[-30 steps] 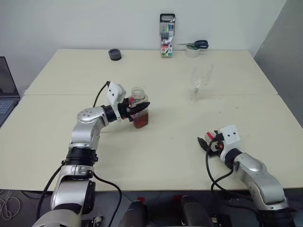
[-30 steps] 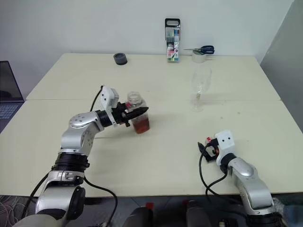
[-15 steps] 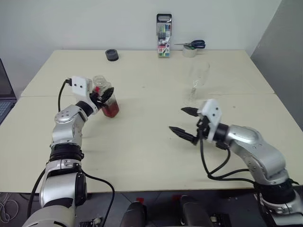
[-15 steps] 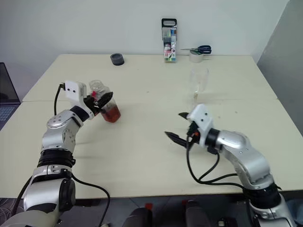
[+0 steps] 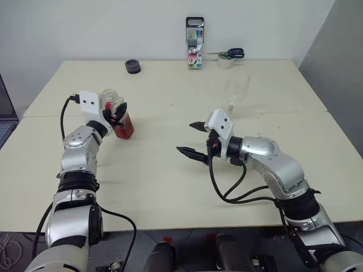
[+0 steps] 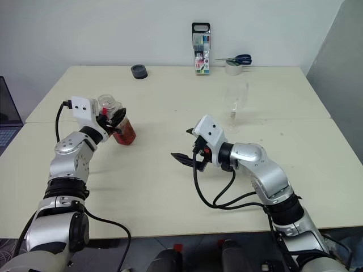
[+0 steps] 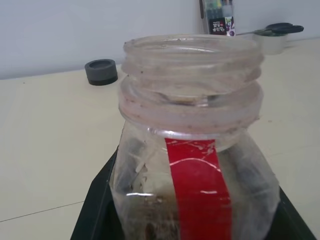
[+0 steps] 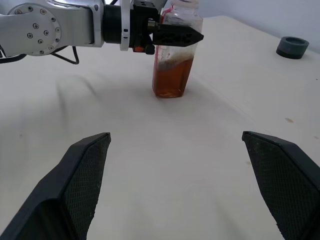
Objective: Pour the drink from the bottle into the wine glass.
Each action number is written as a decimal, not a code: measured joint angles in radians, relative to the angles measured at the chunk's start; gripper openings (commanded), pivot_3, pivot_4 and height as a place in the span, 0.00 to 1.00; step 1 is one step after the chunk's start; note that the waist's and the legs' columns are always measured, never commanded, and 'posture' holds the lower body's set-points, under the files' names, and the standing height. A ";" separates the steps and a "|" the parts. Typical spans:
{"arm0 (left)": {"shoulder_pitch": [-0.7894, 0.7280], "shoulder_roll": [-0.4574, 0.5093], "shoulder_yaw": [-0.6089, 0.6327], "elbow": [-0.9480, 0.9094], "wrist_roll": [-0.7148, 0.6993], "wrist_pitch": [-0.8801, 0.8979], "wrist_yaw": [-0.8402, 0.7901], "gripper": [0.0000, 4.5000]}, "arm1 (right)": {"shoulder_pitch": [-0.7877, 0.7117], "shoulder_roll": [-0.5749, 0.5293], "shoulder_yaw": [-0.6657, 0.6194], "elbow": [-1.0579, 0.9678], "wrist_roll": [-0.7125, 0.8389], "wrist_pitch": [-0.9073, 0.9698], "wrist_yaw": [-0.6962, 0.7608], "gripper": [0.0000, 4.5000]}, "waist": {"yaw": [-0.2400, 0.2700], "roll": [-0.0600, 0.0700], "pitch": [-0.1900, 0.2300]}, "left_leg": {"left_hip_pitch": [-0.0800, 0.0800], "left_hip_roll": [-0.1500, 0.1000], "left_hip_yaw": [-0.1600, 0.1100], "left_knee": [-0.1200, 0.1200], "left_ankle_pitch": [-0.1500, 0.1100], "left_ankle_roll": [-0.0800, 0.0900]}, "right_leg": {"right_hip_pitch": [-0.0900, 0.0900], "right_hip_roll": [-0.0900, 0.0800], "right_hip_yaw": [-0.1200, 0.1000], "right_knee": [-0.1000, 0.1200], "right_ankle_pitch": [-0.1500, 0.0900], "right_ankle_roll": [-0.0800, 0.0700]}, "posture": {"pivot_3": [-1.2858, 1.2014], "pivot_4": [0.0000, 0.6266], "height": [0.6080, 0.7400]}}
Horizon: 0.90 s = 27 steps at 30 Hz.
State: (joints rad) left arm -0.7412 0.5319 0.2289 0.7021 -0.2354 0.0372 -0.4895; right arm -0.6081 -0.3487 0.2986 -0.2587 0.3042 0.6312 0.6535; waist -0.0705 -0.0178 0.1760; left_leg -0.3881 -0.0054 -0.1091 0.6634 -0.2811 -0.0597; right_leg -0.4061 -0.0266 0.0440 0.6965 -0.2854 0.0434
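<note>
The robot's right gripper will next move to the wine glass's stem (image 5: 231,107) and close there, just below the bowl of the wine glass.
The bottle (image 5: 120,118) is a small clear one with a red label strip and an uncapped, open mouth (image 7: 192,55). It stands upright at the table's left, and the reddish-brown drink (image 8: 172,79) fills its lower part. My left gripper (image 5: 117,113) is shut on the bottle around its upper body, one black finger (image 7: 97,210) on each side. Whether its base touches the table I cannot tell. The wine glass (image 5: 237,93) stands at the right rear. My right gripper (image 5: 189,137) hovers open over the table's middle, pointing toward the bottle, its fingers (image 8: 85,175) wide apart around nothing.
An upright marker pen case (image 5: 195,42) stands at the table's far edge, with a tape roll (image 5: 228,61) carrying scissors to its right. A black round object (image 5: 133,66) lies at the back left. A laptop (image 5: 3,110) sits off the left edge.
My left gripper carried the bottle leftward from the table's middle. My right arm rose from the front right and swung left to the centre, jaws wide.
</note>
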 measured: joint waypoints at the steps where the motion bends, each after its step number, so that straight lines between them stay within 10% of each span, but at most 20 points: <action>1: 0.001 -0.002 0.000 -0.002 0.000 0.001 0.003 0.58 | 0.000 0.000 0.000 0.000 -0.005 0.000 0.001 1.00 | 0.000 0.000 0.000 | 0.000 0.000 0.000 0.000 0.000 0.000 | 0.000 0.000 0.000 0.000 0.000 0.000 | 0.52 0.24 1.00; 7: 0.064 -0.030 -0.005 -0.001 0.012 0.043 0.022 0.99 | 0.001 -0.001 0.000 -0.002 -0.009 0.002 0.004 1.00 | 0.003 0.000 0.000 | -0.003 -0.001 -0.001 0.000 0.000 0.000 | -0.001 -0.002 -0.001 -0.001 0.000 0.000 | 0.52 0.24 1.00; 27: 0.222 -0.066 -0.012 -0.124 0.032 -0.006 0.049 0.99 | 0.107 -0.037 0.038 -0.015 -0.111 -0.082 0.004 1.00 | 0.015 -0.001 0.000 | -0.005 -0.002 0.000 0.000 0.000 0.000 | -0.003 -0.004 -0.001 -0.001 0.000 0.000 | 0.52 0.24 1.00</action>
State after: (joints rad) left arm -0.5193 0.4658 0.2169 0.5783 -0.2033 0.0310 -0.4404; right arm -0.5010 -0.3862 0.3365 -0.2733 0.1933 0.5497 0.6575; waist -0.0560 -0.0184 0.1759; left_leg -0.3926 -0.0077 -0.1095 0.6633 -0.2810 -0.0600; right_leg -0.4088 -0.0303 0.0426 0.6950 -0.2853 0.0433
